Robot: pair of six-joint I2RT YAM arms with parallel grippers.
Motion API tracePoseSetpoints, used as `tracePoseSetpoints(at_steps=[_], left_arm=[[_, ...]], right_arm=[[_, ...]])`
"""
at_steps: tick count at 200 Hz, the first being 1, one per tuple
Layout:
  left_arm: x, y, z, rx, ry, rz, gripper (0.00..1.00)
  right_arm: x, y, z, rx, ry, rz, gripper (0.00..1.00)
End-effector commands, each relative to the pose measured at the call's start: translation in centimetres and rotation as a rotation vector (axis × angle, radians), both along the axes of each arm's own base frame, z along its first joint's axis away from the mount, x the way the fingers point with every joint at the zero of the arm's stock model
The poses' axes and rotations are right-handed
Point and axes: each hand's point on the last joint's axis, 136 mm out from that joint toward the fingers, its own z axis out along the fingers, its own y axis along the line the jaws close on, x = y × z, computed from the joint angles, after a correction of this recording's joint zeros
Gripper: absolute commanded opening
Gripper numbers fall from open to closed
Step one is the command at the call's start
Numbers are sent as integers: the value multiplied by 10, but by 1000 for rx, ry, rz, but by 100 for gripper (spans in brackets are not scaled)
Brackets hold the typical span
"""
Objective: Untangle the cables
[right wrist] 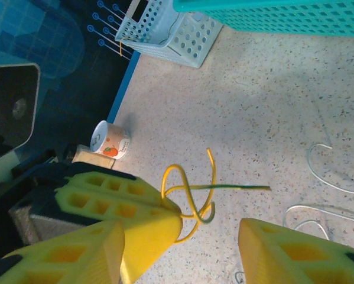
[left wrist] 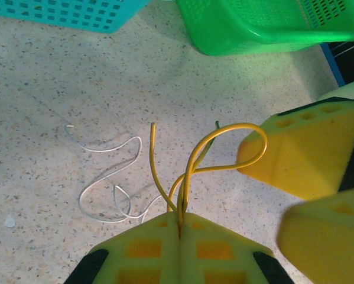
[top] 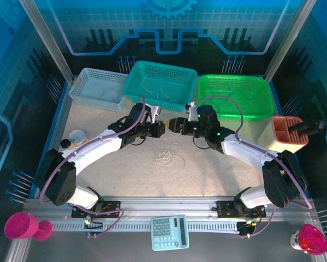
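Observation:
The left gripper pinches the yellow loops and green-yellow piece of cable together, so the robot's right gripper will hold the yellow loops while the left gripper takes the green-yellow piece's end (right wrist: 268, 188).
My left gripper (left wrist: 179, 223) is shut on a small tangle of yellow cables (left wrist: 191, 160) that loops up from its tips. In the right wrist view the same yellow loops (right wrist: 188, 198), with one green-yellow strand sticking out to the right, hang off the left gripper's tip. My right gripper (right wrist: 182, 254) is open, its fingers (right wrist: 295, 254) on either side of and just below the loops. No loop touches a right finger (left wrist: 295, 154). From above, both grippers meet at mid-table, left gripper (top: 164, 129) facing right gripper (top: 173, 124). More whitish cables (top: 170, 156) lie loose on the table (left wrist: 106, 189).
At the back stand a white basket (top: 100, 87), a teal basket (top: 163, 84) and a green basket (top: 237, 95). An orange holder (top: 289, 134) is at the right and a small printed cup (top: 77, 136) at the left. A calculator (top: 170, 232) lies on the near rail.

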Motion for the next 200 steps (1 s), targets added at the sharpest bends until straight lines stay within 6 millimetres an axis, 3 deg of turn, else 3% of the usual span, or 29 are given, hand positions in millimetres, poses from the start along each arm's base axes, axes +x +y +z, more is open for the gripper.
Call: tracePoseSetpoints(at_steps=[1,37,83,141,162,200], left_arm=[[-9,-8,18,-52,-29,-34,0],[-12,-6,14,-52,-23,-32,0],[-8,11,2,-7,-31,48,7],[-3,30,-8,24,-26,143,0],[-2,41,-10,11,-25,214,11],[1,55,-5,-86,-35,334,19]], right_arm=[[18,-1,9,19,-30,-36,44],[32,-11,12,59,-31,-78,0],[36,-47,10,53,-29,-178,0],[33,-85,15,27,-42,-308,0],[30,-90,15,34,-39,-336,0],[27,-82,19,71,-38,-293,0]])
